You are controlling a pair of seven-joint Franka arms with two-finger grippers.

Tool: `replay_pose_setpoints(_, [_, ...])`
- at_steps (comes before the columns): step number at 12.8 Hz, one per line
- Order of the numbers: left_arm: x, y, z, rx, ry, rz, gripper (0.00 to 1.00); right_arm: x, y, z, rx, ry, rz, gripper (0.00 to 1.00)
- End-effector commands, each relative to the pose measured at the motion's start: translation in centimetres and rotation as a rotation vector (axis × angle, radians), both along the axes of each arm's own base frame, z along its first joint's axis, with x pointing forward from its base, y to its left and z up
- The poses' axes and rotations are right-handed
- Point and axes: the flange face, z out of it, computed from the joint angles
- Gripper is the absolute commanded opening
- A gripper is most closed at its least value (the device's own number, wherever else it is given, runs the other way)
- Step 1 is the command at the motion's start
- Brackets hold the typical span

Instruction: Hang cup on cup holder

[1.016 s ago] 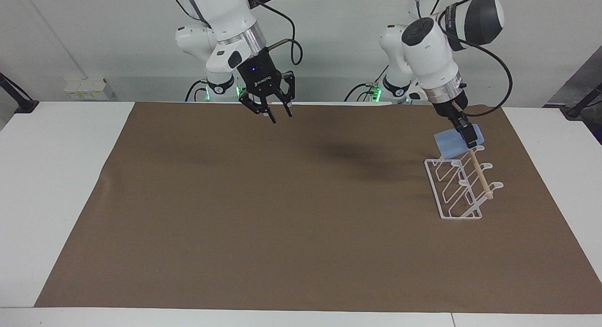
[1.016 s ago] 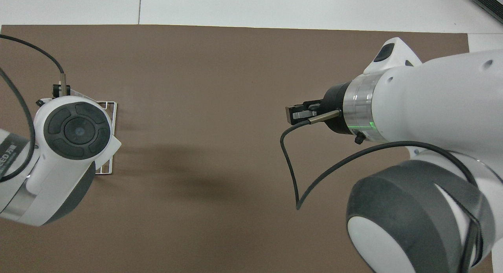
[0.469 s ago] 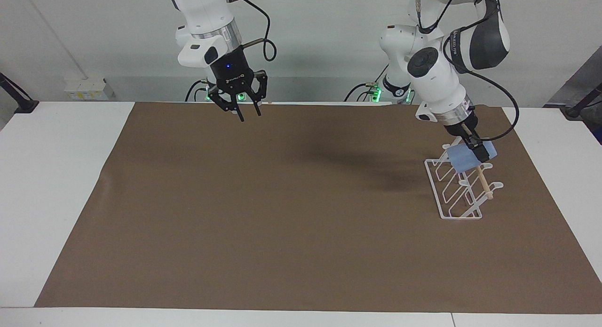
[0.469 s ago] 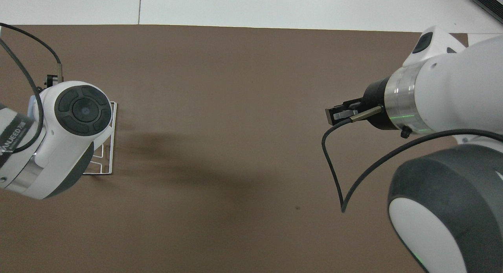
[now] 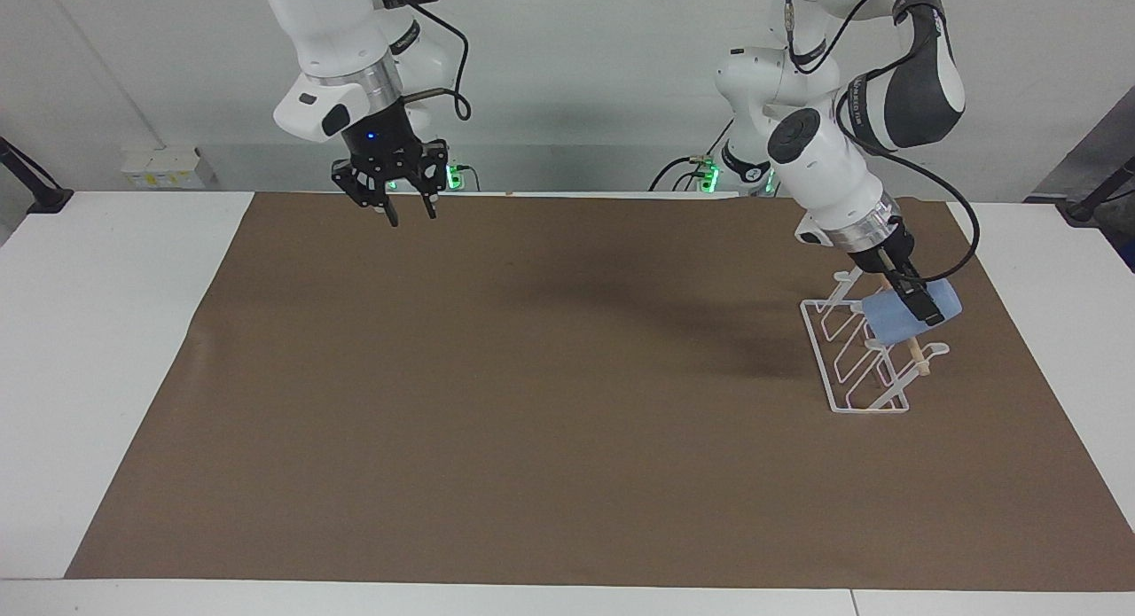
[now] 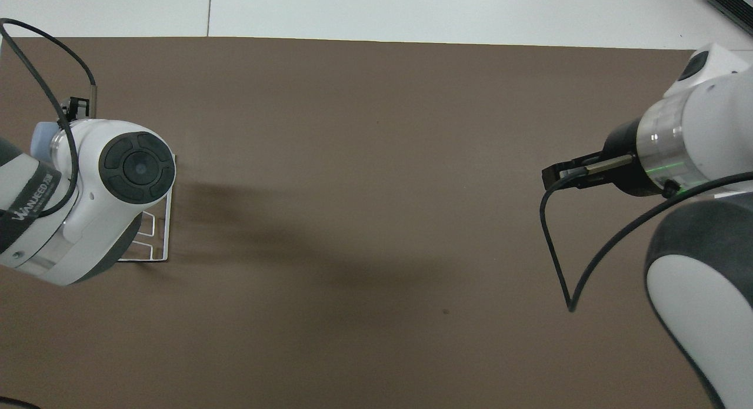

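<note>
I need to use my left gripper to release the light-blue cup, now tilted low over the prongs, on the cup holder's end peg (image 6: 142, 160), under the wrist's round dark pad.
The light-blue cup (image 5: 891, 322) lies tilted on its side, low over the prongs of the white wire cup holder (image 5: 853, 387), and it covers part of the wooden dowel (image 5: 919, 360). My left gripper (image 5: 922, 304) is shut on the cup, one black finger running along its upper side. Whether a prong sits inside the cup is hidden. In the overhead view the left arm covers most of the cup holder (image 6: 167, 220), and only a sliver of the cup (image 6: 40, 139) shows. My right gripper (image 5: 410, 214) hangs open and holds nothing, over the mat's edge by the robots.
A brown mat (image 5: 550, 403) covers the white table (image 5: 97, 350). The cup holder stands on the mat toward the left arm's end. A black cable (image 6: 553, 250) loops below the right wrist.
The left gripper has come down and carried the cup along the rack, from above its top end to low over the prongs. The right arm has swung back toward its own end, and its fingers have spread a little.
</note>
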Motion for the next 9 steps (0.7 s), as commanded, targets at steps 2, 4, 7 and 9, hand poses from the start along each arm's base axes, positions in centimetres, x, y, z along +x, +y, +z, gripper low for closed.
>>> replay_pose_setpoints(2, [1.2,0.4,-0.8,0.014,-0.021,-0.032,0.0,-0.8,-2.8,-0.2,-0.031,0.045,-0.035,0.63])
replay_pose_setpoints(4, [1.3,0.6,-0.8,0.01,-0.024,-0.033,0.0,-1.6,-4.8,-1.4,-0.04,0.089,-0.069,0.7])
replay_pose_setpoints(7, [1.5,1.3,-1.0,-0.001,-0.031,-0.041,0.0,-3.4,-8.7,-4.3,-0.054,0.133,-0.14,0.83])
replay_pose_setpoints(9, [1.4,1.4,-1.3,-0.004,-0.027,-0.046,0.0,-3.0,-10.3,-4.4,-0.05,0.097,-0.173,0.9])
